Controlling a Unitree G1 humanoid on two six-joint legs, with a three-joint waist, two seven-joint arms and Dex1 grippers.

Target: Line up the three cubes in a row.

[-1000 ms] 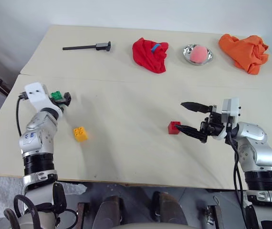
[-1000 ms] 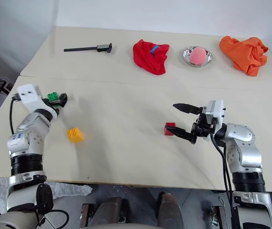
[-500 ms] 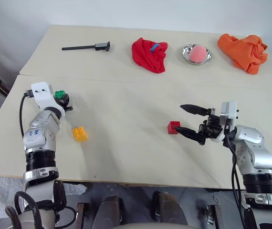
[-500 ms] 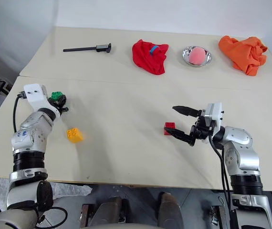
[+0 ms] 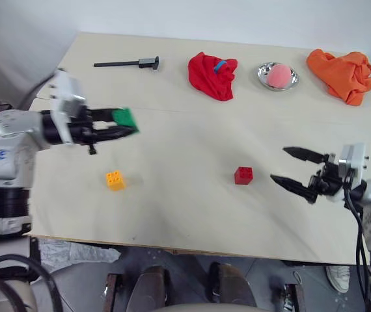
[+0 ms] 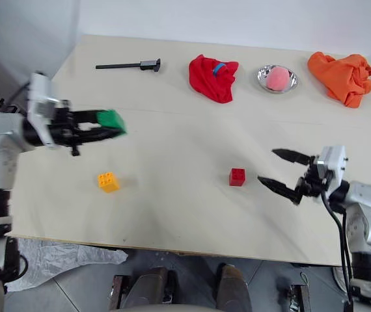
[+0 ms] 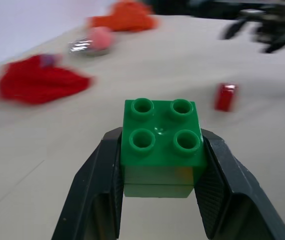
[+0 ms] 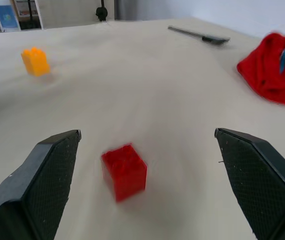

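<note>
The green cube will go from my left gripper down on the table (image 5: 206, 174) (image 7: 224, 132) next to the red cube, facing the yellow-orange cube.
My left gripper (image 5: 122, 125) is shut on the green cube (image 5: 125, 117), held above the table at the left and pointing toward the right; the left wrist view shows the green cube (image 7: 162, 145) studs-up between the two fingers (image 7: 95, 190). The yellow-orange cube (image 5: 114, 180) lies on the table below and a little left of it. The red cube (image 5: 243, 175) sits near the middle of the front table. My right gripper (image 5: 291, 169) is open, a short way to the right of the red cube (image 8: 125, 171) and apart from it.
At the back of the table lie a black tool (image 5: 127, 64), a red cloth (image 5: 211, 75), a metal bowl (image 5: 291, 80) holding a pink ball (image 5: 278, 76), and an orange cloth (image 5: 342, 73). A seam crosses the table (image 5: 185, 143) between front and back parts.
My left gripper has shut on the green cube, lifted it off the table and swung to the right, turning to point sideways. My right gripper has drawn back to the right, away from the red cube.
</note>
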